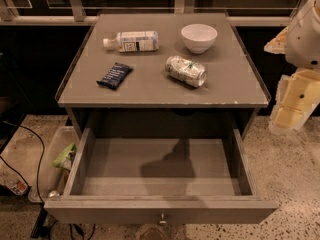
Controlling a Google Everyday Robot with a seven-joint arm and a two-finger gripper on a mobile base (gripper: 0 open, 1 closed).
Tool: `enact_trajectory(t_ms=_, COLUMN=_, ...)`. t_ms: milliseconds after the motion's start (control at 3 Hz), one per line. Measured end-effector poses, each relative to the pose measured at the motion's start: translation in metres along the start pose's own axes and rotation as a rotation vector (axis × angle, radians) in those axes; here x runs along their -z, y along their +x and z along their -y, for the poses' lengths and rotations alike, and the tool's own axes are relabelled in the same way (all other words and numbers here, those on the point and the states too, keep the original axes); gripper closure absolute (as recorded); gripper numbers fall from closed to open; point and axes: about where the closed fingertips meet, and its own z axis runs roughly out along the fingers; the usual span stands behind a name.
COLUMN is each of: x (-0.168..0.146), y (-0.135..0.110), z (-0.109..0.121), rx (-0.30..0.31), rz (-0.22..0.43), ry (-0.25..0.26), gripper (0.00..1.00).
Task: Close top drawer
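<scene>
The top drawer has a front panel. My gripper needs to go there next and close at the panel's end (pixel 238 201) farthest from the clear bin.
The top drawer (pixel 160 210) of the grey-brown cabinet is pulled far out toward me and is empty inside. Its flat front panel runs along the bottom of the view, with a small round metal knob (pixel 162 218) at its centre. My gripper (pixel 292 106) hangs at the right edge of the view, beside the cabinet's right side and apart from the drawer. It is pale yellow and white and holds nothing that I can see.
On the cabinet top (pixel 150 86) lie a plastic bottle (pixel 132 41), a white bowl (pixel 199 37), a crushed can (pixel 186 70) and a dark snack packet (pixel 114 75). A clear bin (pixel 52 159) with items stands on the floor at left, next to black cables (pixel 30 149).
</scene>
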Motion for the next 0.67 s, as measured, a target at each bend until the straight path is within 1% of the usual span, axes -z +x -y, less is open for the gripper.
enact_trajectory(t_ms=333, x=-0.001, y=0.000, z=-0.003, rx=0.003, rz=0.006, ry=0.007, gripper=0.00)
enact_trajectory(t_ms=667, x=-0.020, y=0.005, z=-0.021, rx=-0.010, rz=0.032, ry=-0.033, gripper=0.00)
